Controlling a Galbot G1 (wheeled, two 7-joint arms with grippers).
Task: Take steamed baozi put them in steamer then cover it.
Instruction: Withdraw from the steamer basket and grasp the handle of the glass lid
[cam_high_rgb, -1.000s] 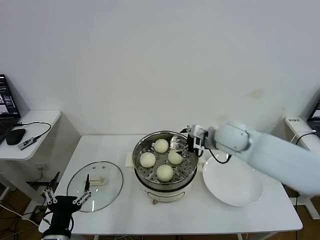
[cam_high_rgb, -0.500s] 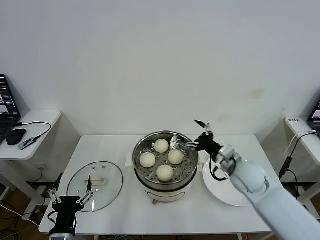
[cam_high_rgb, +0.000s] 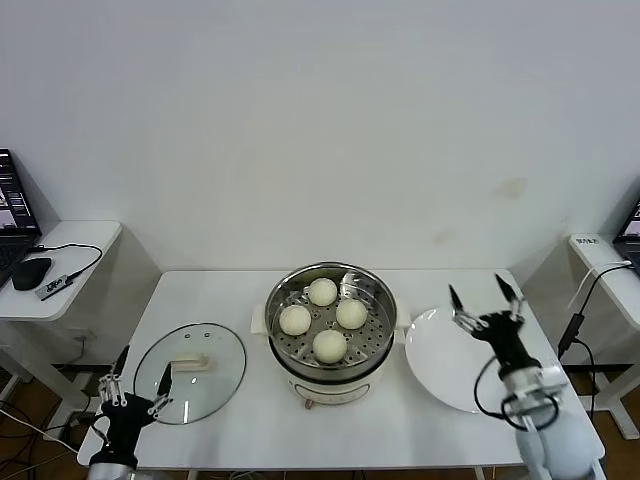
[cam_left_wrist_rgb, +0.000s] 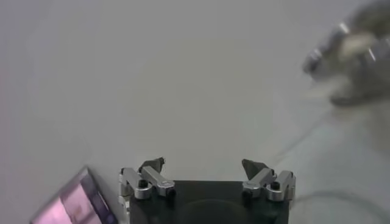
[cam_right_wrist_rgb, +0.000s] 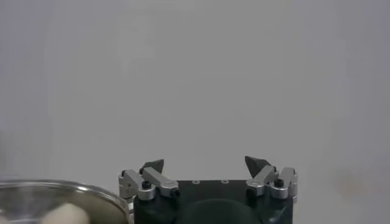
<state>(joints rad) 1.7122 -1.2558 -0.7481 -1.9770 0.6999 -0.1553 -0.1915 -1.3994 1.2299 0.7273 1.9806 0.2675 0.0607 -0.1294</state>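
The robot's left gripper will next go to the cream handle (cam_high_rgb: 188, 362) on top of the glass cover and close there.
Four cream-white baozi (cam_high_rgb: 322, 292) (cam_high_rgb: 295, 320) (cam_high_rgb: 350, 314) (cam_high_rgb: 330, 346) lie on the perforated tray inside the steel steamer (cam_high_rgb: 283, 285) at the table's middle. The glass cover (cam_high_rgb: 225, 355) with its cream handle lies flat on the table at the left. My right gripper (cam_high_rgb: 483, 296) is open and empty, held above the white plate at the right. My left gripper (cam_high_rgb: 140, 372) is open and empty at the table's front left corner, beside the cover. The steamer rim (cam_right_wrist_rgb: 79, 190) and one baozi (cam_right_wrist_rgb: 66, 214) show at the edge of the right wrist view.
An empty white plate (cam_high_rgb: 440, 365) lies right of the steamer. A side table with a mouse (cam_high_rgb: 30, 272) and cables stands at the far left. A white wall rises behind the table.
My right arm has drawn back from the steamer's far rim to the right and toward me, over the plate. My left gripper has shifted slightly left. The baozi have not moved.
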